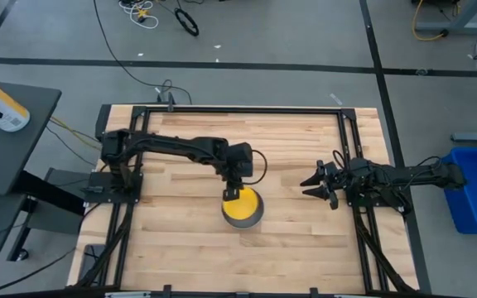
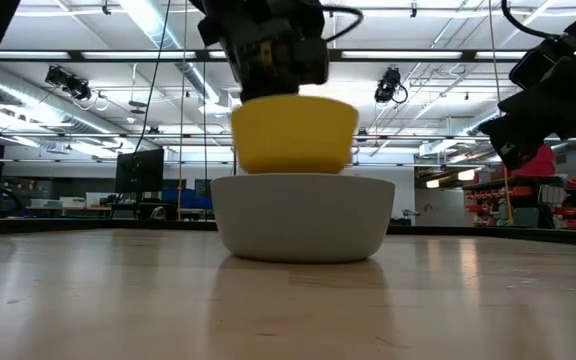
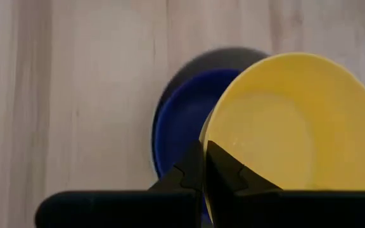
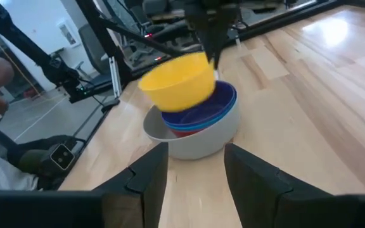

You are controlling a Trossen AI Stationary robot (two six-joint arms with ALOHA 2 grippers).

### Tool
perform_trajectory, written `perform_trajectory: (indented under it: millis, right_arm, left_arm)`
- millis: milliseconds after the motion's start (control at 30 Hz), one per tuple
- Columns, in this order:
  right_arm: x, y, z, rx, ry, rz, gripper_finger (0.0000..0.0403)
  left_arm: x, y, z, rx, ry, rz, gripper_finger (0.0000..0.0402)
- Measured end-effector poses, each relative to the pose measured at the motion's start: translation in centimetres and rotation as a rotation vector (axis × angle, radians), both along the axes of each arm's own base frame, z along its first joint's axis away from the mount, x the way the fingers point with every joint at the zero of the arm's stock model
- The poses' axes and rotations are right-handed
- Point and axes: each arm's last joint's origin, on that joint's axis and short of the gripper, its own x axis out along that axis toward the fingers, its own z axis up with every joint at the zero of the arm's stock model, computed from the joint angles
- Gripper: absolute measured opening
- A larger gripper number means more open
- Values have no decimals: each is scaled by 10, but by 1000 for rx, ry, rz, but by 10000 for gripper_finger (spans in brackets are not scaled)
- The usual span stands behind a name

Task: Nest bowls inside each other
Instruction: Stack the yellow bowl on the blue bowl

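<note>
The yellow bowl, now held just over the stack, will be let go by my left gripper inside the dark blue bowl on top of the stack [image 1: 242, 204] [image 3: 230, 142].
My left gripper [image 1: 233, 192] is shut on a yellow bowl [image 2: 294, 133] and keeps it just over a stack near the table's middle. The stack's base is a grey bowl [image 2: 303, 215] standing on the wood. Nested inside it are a red bowl [image 4: 184, 132], a light blue one [image 4: 225, 111] and a dark blue one [image 3: 182, 120] on top. At the table's right side my right gripper [image 4: 195, 152] is open, holds nothing and points toward the stack. My left gripper pinches the yellow bowl's rim [image 3: 209, 136] on its far side, one finger inside the bowl and one outside. The fingers [image 4: 211, 47] slant down from above. The bowl hangs tilted, mouth up, right over the dark blue bowl; whether they touch I cannot tell.
Bare wooden tabletop [image 1: 189, 240] surrounds the stack on all sides. Black frame rails [image 1: 222, 109] run along the table's edges. A blue bin [image 1: 474, 186] stands off the table to the right.
</note>
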Motion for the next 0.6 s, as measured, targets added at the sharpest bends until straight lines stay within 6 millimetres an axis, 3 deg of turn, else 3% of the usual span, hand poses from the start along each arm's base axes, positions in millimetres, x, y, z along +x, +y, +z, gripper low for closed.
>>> perform_trajectory:
  millis: [333, 600]
  right_arm:
    - [0, 1, -1, 5, 14, 19, 161]
    - [0, 1, -1, 9, 13, 26, 164]
  left_arm:
    - [4, 7, -2, 41, -31, 4, 5]
    - [11, 7, -23, 3, 9, -15, 5]
